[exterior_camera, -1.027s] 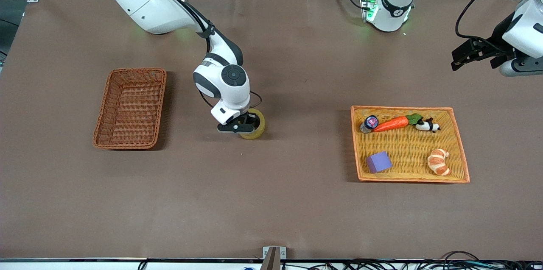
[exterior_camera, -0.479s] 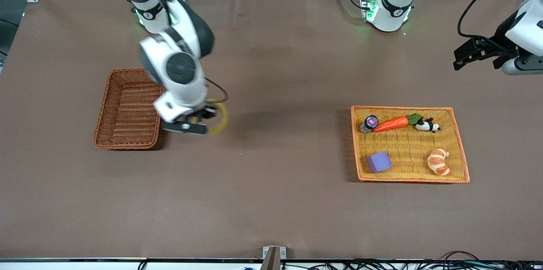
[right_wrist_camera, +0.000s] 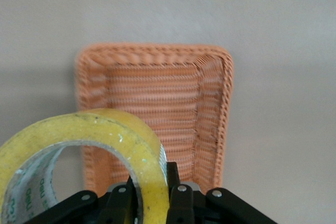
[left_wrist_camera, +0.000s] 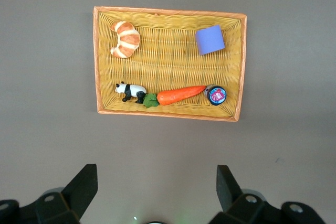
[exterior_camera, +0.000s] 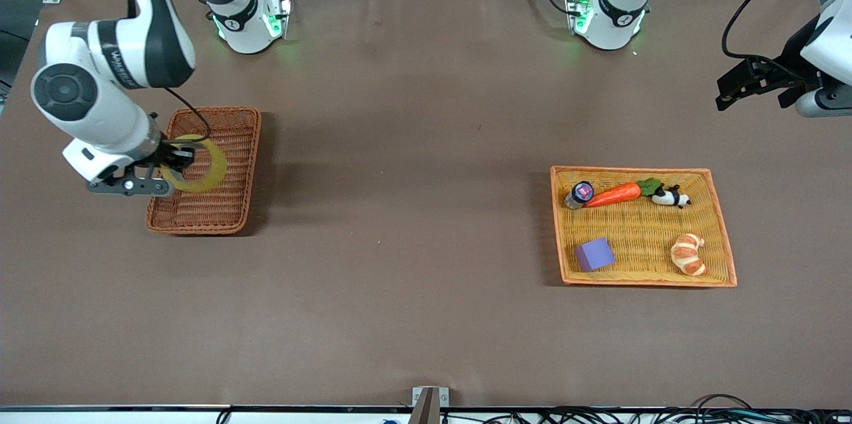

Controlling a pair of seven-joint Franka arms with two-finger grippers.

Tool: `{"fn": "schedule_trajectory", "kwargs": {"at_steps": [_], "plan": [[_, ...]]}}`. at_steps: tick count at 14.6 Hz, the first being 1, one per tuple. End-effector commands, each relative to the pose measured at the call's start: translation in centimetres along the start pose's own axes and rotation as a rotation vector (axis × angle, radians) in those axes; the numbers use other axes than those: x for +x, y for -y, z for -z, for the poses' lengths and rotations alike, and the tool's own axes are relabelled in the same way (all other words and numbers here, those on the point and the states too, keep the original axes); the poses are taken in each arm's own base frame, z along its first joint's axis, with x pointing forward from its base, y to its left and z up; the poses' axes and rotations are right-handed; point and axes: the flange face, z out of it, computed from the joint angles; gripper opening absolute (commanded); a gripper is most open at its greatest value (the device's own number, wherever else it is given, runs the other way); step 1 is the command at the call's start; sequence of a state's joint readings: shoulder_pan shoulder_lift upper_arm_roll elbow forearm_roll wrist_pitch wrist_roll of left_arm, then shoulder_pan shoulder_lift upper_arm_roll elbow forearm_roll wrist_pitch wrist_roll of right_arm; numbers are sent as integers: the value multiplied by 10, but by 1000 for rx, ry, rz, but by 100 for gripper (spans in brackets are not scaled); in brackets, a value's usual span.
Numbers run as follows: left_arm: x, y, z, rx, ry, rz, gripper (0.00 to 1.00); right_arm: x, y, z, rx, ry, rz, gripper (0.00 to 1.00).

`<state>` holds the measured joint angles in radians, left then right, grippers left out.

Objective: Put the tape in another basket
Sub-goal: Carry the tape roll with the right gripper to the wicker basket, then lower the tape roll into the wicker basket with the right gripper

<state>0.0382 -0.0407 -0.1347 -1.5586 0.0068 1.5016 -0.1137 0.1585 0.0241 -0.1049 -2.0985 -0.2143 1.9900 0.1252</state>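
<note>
Next, my right gripper puts the yellowish tape roll down near the middle of the reddish-brown wicker basket's bottom (exterior_camera: 213, 168) (right_wrist_camera: 149, 135).
My right gripper (exterior_camera: 178, 159) is shut on the yellowish tape roll (exterior_camera: 200, 164) and holds it in the air over the reddish-brown wicker basket (exterior_camera: 229, 119) at the right arm's end of the table. In the right wrist view the tape (right_wrist_camera: 110, 135) stands on edge, its wall pinched between the fingers (right_wrist_camera: 172, 182), with the basket (right_wrist_camera: 210, 98) below it. My left gripper (exterior_camera: 729, 92) is open and empty, held high at the left arm's end; in its wrist view (left_wrist_camera: 156, 190) only bare table lies between its fingers.
A wider orange-yellow tray basket (exterior_camera: 722, 231) sits toward the left arm's end and holds a carrot (exterior_camera: 612, 195), a panda toy (exterior_camera: 671, 197), a croissant (exterior_camera: 689, 254), a purple block (exterior_camera: 594, 254) and a small round tin (exterior_camera: 582, 192).
My right arm has lifted the tape off the table's middle and swung it toward its own end, to above the reddish-brown basket. The left arm has barely moved.
</note>
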Motion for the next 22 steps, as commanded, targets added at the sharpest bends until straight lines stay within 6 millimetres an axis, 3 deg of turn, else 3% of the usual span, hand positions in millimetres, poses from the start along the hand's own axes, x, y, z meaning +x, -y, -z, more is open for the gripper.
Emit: {"fn": "schedule_trajectory", "kwargs": {"at_steps": [1,4,5,11,13,14,15,16,17,20,22], "plan": [[-1,3,6,-6,-13,-19,100,-47,-21,-51,62,-38,20,0],[0,1,3,-8,-8,-22,100,-67,-44,-113,94,-124,28,0],[0,2,3,-8,-8,-21,100,-72,-42,-129,97,-141,36,0],[0,0,3,-12,-6,-23,100,-71,-32,-193,86,-195,39,2],[0,0,2,-18,-4,-20,100,-72,-30,-200,85,-198,41,5],[0,0,1,-19,1,-17,100,-71,-30,-201,84,-197,40,18],[0,0,1,-19,3,-19,100,-71,-29,-203,83,-192,41,44],[-1,0,1,-19,7,-19,100,-71,-29,-202,84,-191,34,75],[-1,1,1,-20,9,-17,100,-69,-30,-195,86,-196,27,100],[0,1,0,-19,10,-16,100,-45,-50,-137,79,-173,-8,100],[0,1,0,-20,10,-23,100,-29,-58,-77,69,-133,-32,100]]}}
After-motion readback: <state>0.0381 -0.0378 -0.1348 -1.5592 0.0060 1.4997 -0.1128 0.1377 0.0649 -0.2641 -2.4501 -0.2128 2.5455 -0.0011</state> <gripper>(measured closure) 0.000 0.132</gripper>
